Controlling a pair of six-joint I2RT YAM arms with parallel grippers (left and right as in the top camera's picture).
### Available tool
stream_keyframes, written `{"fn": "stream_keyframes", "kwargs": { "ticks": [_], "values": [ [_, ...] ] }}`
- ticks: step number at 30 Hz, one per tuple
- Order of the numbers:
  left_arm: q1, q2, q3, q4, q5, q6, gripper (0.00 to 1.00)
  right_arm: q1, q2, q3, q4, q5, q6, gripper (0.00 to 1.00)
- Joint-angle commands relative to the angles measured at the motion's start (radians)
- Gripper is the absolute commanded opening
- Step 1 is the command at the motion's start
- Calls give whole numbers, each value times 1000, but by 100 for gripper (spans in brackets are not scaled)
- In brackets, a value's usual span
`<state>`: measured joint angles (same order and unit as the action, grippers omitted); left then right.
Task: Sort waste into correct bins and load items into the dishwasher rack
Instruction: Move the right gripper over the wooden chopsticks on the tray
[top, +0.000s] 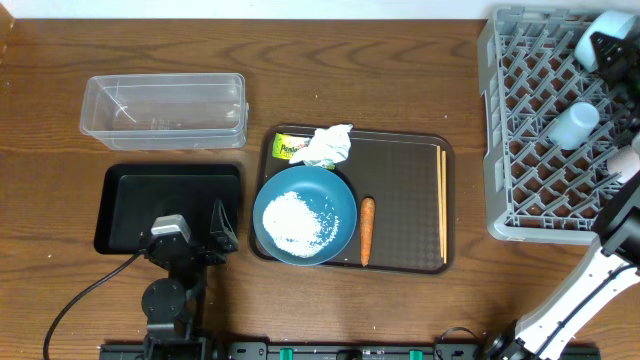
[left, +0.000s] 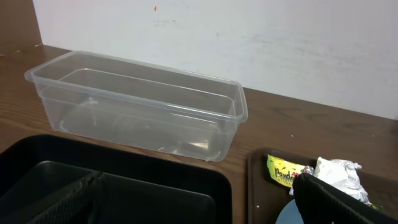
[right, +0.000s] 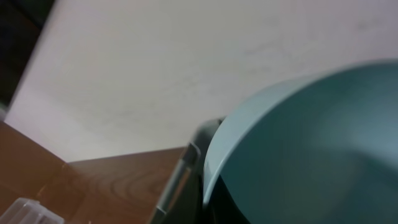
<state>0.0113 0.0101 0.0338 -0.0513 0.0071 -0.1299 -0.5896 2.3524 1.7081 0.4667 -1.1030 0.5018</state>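
Next, I let go of the light-blue bowl, now over the rack's far corner, with my right gripper in the grey rack (top: 608, 93), just behind the white cup.
The dark-blue plate (top: 343, 200) with loose white rice (top: 298, 218) lies on the brown serving tray. The orange carrot (top: 367, 230) and the chopsticks (top: 443, 205) lie to its right. The yellow-green wrapper (top: 289, 147) (left: 283, 172) and the crumpled napkin (top: 328, 145) (left: 337, 175) lie behind it. My left gripper (top: 195, 232) (left: 196, 186) is open and empty over the black tray (top: 125, 200) (left: 155, 186). The clear tub (top: 160, 110) (left: 137, 109) stands behind that. My right gripper (top: 605, 48) is shut on the light-blue bowl (top: 592, 30) (right: 311, 143) over the far corner of the grey rack (top: 500, 120) (right: 180, 180). The white cup (top: 575, 125) lies in the rack.
The brown serving tray (top: 410, 180) lies in the middle of the wooden table. A white wall stands behind the table. A black cable (top: 75, 300) runs from the left arm's wrist at the front left.
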Motion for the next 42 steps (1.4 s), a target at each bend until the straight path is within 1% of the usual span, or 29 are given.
{"fn": "stream_keyframes", "kwargs": {
  "ticks": [1, 5, 10, 15, 18, 24, 27, 28, 29, 31, 34, 36, 40, 42],
  "values": [
    [-2, -6, -30, -19, -19, 6, 98, 13, 31, 5, 6, -13, 13, 1],
    [-2, -6, -30, -19, -19, 6, 98, 9, 32, 6, 19, -28, 54, 2],
    [-2, -6, -30, -19, -19, 6, 98, -10, 32, 6, 31, -40, 138, 1],
    [-2, -6, -30, -19, -19, 6, 98, -31, 32, 6, 20, -109, 144, 1],
    [-2, -6, -30, -19, -19, 6, 98, -44, 32, 6, 20, -134, 177, 2],
    [-2, -6, -30, -19, -19, 6, 98, -84, 32, 6, 7, -143, 209, 4],
    [-2, -6, -30, -19, -19, 6, 98, -106, 32, 6, -27, -143, 208, 11],
    [-2, -6, -30, -19, -19, 6, 98, -113, 32, 6, -35, -142, 208, 18],
    [-2, -6, -30, -19, -19, 6, 98, -121, 32, 6, -43, -141, 208, 21],
    [-2, -6, -30, -19, -19, 6, 98, -136, 32, 6, -51, -140, 208, 24],
    [-2, -6, -30, -19, -19, 6, 98, -158, 25, 6, -60, -139, 211, 24],
    [-2, -6, -30, -19, -19, 6, 98, -172, 12, 6, -76, -135, 217, 28],
    [-2, -6, -30, -19, -19, 6, 98, -190, -46, 6, -98, -119, 219, 42],
    [-2, -6, -30, -19, -19, 6, 98, -193, -91, 6, -110, -99, 218, 51]
  ]
}}
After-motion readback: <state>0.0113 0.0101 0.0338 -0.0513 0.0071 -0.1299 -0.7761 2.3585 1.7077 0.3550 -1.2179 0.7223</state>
